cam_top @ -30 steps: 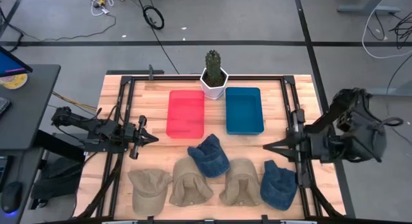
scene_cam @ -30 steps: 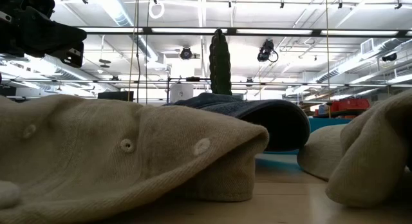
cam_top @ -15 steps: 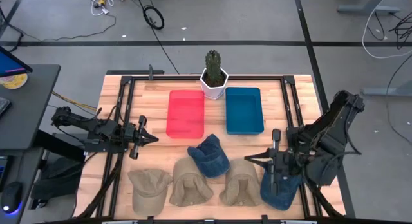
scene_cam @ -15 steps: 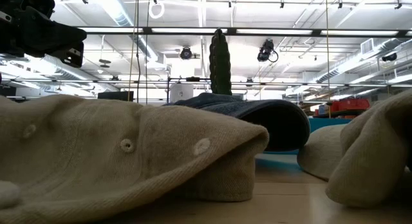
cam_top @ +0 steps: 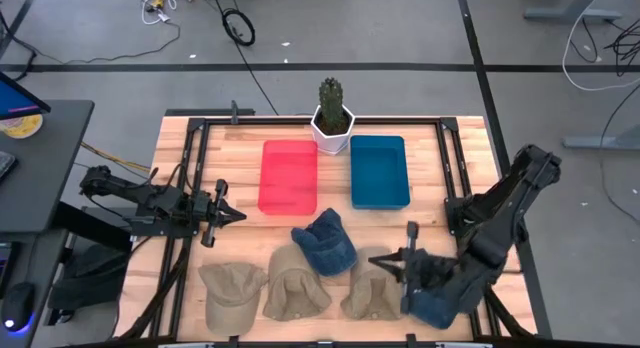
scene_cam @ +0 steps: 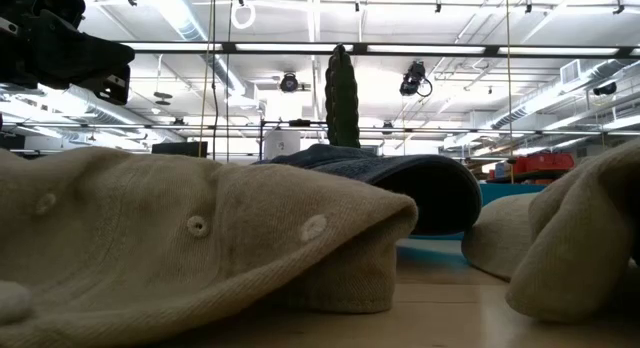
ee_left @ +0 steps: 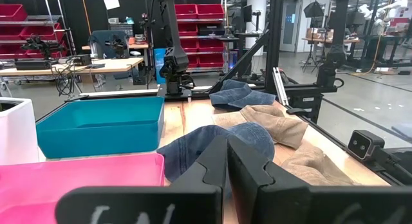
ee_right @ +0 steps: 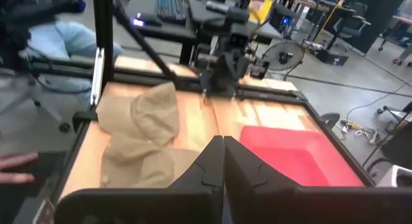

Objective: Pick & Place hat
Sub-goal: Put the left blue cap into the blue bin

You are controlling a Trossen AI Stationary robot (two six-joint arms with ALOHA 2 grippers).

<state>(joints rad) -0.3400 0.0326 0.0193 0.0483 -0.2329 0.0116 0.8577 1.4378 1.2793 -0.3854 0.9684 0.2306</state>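
Observation:
Next, I move my right gripper to the near-side edge of the blue hat [cam_top: 347, 263] that lies between two tan hats, and close it there.
Five hats lie flat on the table's near half in the high view: a tan cap [cam_top: 232, 288], a tan hat [cam_top: 295, 283], a blue hat [cam_top: 325, 241], a tan hat [cam_top: 368, 285] and a blue hat [cam_top: 437, 300] partly under my right arm. My right gripper [cam_top: 387, 260] is shut and hangs over the right tan hat, next to that blue hat. In its wrist view the shut right gripper [ee_right: 223, 141] points across the table. My left gripper [cam_top: 226, 216] waits shut by the left edge.
A red bin [cam_top: 289, 176] and a blue bin [cam_top: 379, 171] sit side by side toward the far edge, with a potted cactus [cam_top: 333, 118] behind them. In the low view a tan hat [scene_cam: 200, 248] fills the foreground. A black frame rail [cam_top: 185, 188] borders the table.
My right arm has swung in from the table's right edge toward the near edge and leftward, and now stands over the near-right blue hat and the tan hat beside it. Its gripper has stayed shut. The hats have not moved.

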